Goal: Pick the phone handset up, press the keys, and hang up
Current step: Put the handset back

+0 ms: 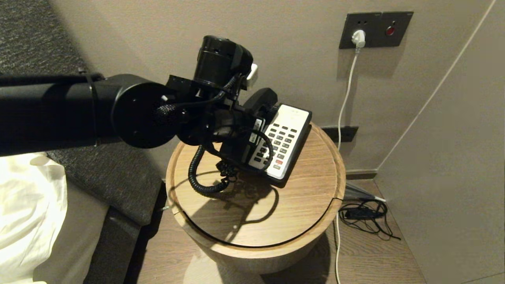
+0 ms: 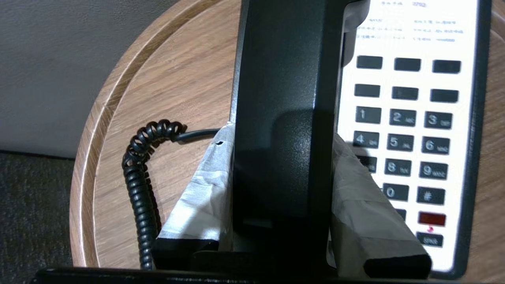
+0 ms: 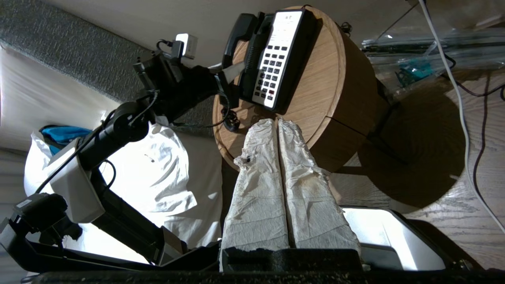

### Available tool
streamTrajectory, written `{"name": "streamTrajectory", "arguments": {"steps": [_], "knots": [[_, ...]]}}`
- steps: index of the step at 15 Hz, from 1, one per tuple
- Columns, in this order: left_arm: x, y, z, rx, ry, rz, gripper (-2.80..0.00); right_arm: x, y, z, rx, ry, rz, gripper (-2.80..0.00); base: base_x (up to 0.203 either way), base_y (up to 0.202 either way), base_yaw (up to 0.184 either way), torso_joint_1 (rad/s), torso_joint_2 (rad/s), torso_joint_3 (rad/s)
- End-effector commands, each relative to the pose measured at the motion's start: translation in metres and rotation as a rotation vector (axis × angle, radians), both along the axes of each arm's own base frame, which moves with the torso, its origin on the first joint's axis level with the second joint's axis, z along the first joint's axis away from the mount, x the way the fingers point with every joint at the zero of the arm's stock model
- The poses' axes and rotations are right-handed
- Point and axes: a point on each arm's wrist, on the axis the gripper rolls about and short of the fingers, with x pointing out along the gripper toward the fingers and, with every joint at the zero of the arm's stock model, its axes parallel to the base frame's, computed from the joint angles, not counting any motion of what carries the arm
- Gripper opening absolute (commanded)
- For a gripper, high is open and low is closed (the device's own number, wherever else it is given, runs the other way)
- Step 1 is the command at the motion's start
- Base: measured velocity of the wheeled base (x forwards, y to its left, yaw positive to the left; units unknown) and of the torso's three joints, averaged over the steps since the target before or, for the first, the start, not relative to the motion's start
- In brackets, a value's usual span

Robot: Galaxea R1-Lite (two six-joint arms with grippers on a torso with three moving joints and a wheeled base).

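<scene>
Next, my left gripper lowers the black handset onto the phone alongside the keypad and lets go of it there, but the handset will slide toward its cord end and not sit in the cradle point(image 1: 250, 142) point(image 2: 294, 113).
A black-and-white desk phone point(image 1: 287, 136) stands on a round wooden table point(image 1: 307, 197). Its black handset point(image 1: 261, 98) lies along the base's left side; I cannot tell whether it rests in the cradle or is just above it. My left gripper point(image 1: 254, 132) is shut on the handset, and in the left wrist view its taped fingers point(image 2: 197, 197) press both sides of the handset point(image 2: 284, 98) beside the keypad point(image 2: 410, 118). The coiled cord point(image 1: 197, 177) hangs to the table. My right gripper point(image 3: 277, 120) is shut and empty, off the table's front, out of the head view.
A wall socket with a white plug point(image 1: 358, 38) and a white cable point(image 1: 345, 98) are behind the table. Black cables point(image 1: 365, 215) lie on the floor at the right. A bed with a white pillow point(image 1: 27, 205) and grey headboard point(image 1: 98, 177) is at the left.
</scene>
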Motion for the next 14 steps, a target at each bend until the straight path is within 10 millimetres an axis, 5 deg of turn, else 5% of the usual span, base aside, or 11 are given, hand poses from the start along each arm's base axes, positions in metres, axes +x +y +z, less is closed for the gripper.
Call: {"name": "streamTrajectory", "arguments": {"steps": [1, 14], "knots": [[0.004, -0.004, -0.005, 0.009, 0.009, 0.003, -2.8, 0.002, 0.0, -0.001, 0.001, 0.011, 0.002, -2.8, 0.0, 0.0, 0.0, 0.0, 0.0, 0.0], [0.023, -0.014, -0.023, 0.034, 0.026, 0.043, -2.8, 0.001, 0.001, -0.005, 0.03, 0.037, 0.034, -2.8, 0.0, 0.0, 0.0, 0.0, 0.0, 0.0]]}}
